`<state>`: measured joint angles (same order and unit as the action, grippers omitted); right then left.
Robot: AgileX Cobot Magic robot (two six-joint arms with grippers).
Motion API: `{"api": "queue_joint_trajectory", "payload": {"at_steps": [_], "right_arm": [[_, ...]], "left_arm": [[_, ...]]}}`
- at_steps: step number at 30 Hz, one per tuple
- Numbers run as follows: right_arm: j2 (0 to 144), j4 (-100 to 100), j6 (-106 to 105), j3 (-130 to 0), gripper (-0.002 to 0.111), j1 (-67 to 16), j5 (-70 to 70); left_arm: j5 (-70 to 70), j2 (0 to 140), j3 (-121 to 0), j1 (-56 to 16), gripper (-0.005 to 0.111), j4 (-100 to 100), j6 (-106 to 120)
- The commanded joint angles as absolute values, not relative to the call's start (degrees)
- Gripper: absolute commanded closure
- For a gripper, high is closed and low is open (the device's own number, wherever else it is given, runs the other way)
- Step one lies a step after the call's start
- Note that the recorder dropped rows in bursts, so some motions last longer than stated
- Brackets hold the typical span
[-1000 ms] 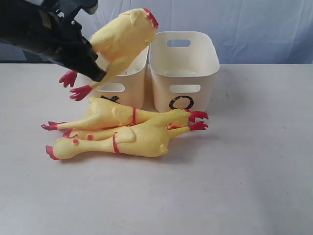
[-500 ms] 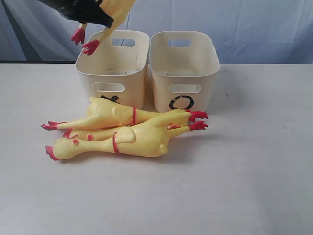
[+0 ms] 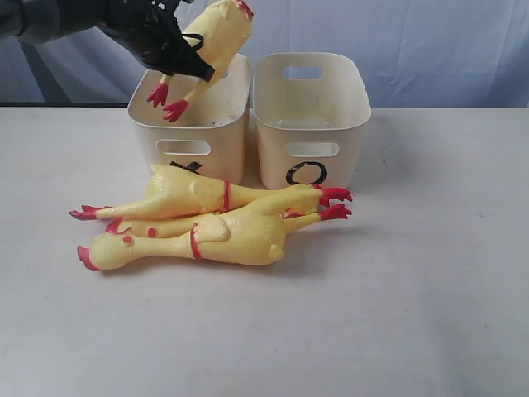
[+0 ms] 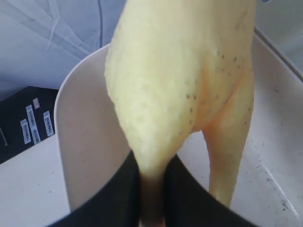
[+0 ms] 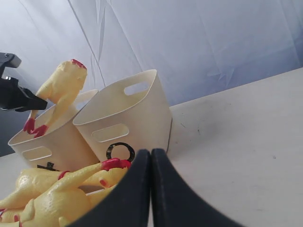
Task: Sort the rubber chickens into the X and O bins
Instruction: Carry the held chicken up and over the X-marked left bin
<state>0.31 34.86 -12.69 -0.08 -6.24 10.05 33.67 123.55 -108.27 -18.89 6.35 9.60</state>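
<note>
The big yellow rubber chicken will lie inside the X bin (image 3: 208, 115) (image 4: 201, 144) toward the O bin once my left gripper releases it. The chicken is still in the air above that bin.
My left gripper (image 3: 183, 56) is shut on a large yellow rubber chicken (image 3: 216, 35) and holds it in the air above the X bin (image 3: 192, 132), red feet hanging over the bin's rim. The left wrist view is filled by that chicken (image 4: 184, 85) with the bin's inside wall (image 4: 90, 142) behind it. The O bin (image 3: 310, 124) stands right of the X bin. Three more chickens (image 3: 215, 219) lie stacked on the table in front of both bins. My right gripper (image 5: 151, 161) is shut on nothing, over the table and out of the exterior view.
A white table (image 3: 413, 289) carries everything. A blue-white cloth backdrop (image 3: 413, 41) hangs behind the bins. In the right wrist view, the O bin (image 5: 128, 123) and the lying chickens (image 5: 52, 198) sit beside my fingers.
My left gripper has come down and to the right with the chicken, from high at the picture's top to just above the X bin. The lying chickens have not moved.
</note>
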Motion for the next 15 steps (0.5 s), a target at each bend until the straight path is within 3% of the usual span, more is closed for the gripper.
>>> {"api": "queue_joint_trajectory", "payload": {"at_steps": [1,15], "right_arm": [[0.0,34.6,-12.7,0.0,0.108,-6.4,9.7],[0.0,34.6,-12.7,0.0,0.108,-6.4,9.7]], "left_arm": [[33.3,124.7,-109.0,-18.9,0.107,7.0,9.0],[38.2,124.8,-109.0,-18.9,0.107,14.0,3.6]]}}
